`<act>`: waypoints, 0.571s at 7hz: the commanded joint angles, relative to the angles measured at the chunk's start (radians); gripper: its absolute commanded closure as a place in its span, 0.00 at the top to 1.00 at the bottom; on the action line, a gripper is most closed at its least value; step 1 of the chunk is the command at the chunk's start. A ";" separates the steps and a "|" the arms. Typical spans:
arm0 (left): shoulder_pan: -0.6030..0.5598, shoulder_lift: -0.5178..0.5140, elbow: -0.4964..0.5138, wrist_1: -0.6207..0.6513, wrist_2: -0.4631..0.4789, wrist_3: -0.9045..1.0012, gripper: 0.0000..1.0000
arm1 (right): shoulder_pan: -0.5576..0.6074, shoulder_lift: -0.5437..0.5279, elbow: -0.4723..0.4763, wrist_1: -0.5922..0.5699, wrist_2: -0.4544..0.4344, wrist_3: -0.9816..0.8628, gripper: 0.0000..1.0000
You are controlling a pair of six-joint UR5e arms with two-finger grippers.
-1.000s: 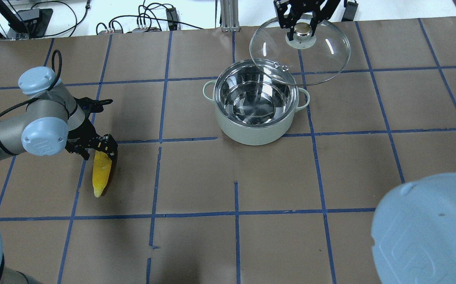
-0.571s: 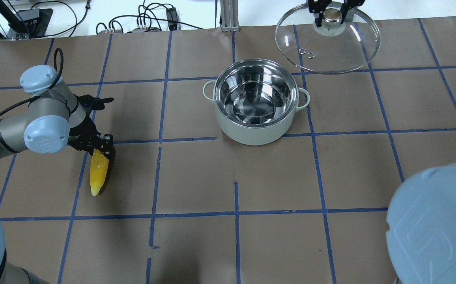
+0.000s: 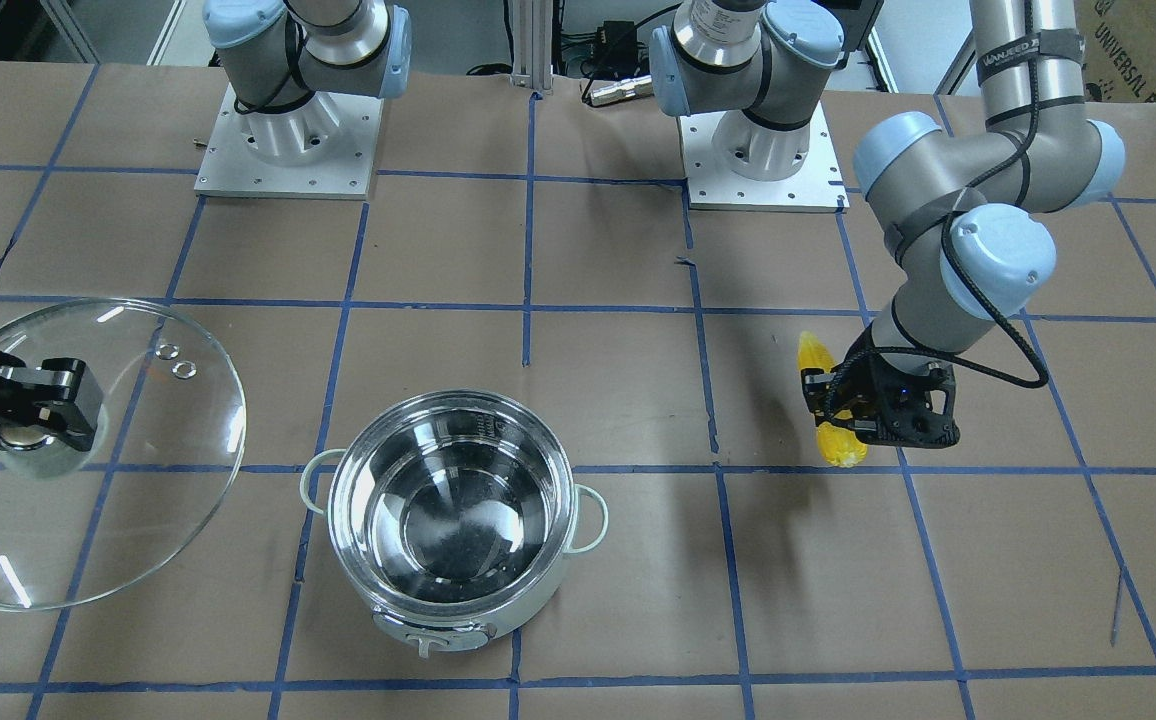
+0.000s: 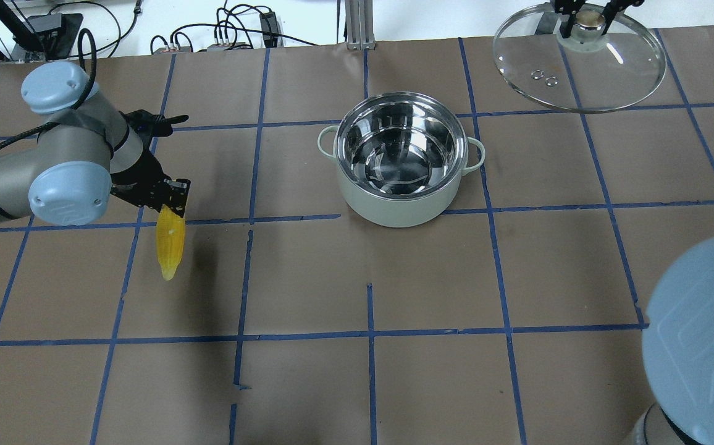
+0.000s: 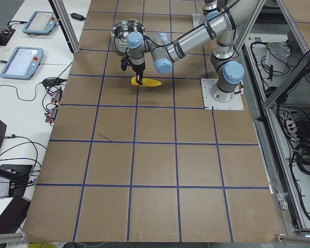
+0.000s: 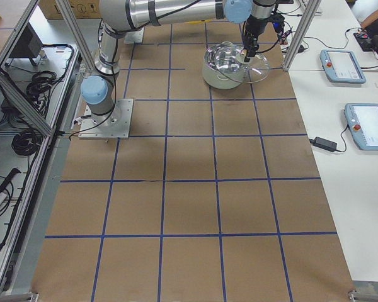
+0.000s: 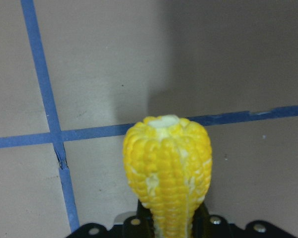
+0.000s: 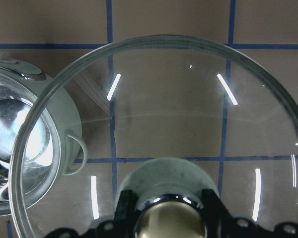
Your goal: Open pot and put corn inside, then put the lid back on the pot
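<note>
My left gripper has the yellow corn, held above the table beside the pot, to put down. It will let go of the corn above the shiny bottom of the open steel pot (image 3: 455,553), so that the corn drops in.
The steel pot (image 4: 394,207) stands open and empty at mid-table, also in the front view (image 3: 518,610). My left gripper (image 4: 170,207) is shut on the thick end of the yellow corn (image 4: 170,247) and holds it above the table, left of the pot. The corn also shows in the front view (image 3: 835,445) and the left wrist view (image 7: 166,168). My right gripper (image 4: 585,18) is shut on the knob of the glass lid (image 4: 604,74). It holds the lid in the air, far right of the pot, clear of the rim, as the front view (image 3: 138,480) also shows.
Brown paper with a blue tape grid covers the table (image 4: 369,309). Cables and a metal post (image 4: 357,25) sit past the far edge. The arm bases (image 3: 283,130) stand on the robot's side. The pot's handle (image 8: 74,153) shows through the glass lid in the right wrist view.
The right gripper has carried the lid rightward, from overlapping the pot's rim to well clear of it. The left gripper has closed on the corn and lifted it, moving slightly farther and right.
</note>
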 commanded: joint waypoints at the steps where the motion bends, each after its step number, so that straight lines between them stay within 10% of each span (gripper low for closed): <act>1: -0.152 -0.016 0.175 -0.128 -0.016 -0.229 0.02 | -0.056 0.000 0.008 0.011 -0.015 -0.045 0.23; 4: -0.342 -0.170 0.473 -0.231 -0.091 -0.510 0.02 | -0.053 0.001 -0.001 0.011 -0.015 -0.035 0.23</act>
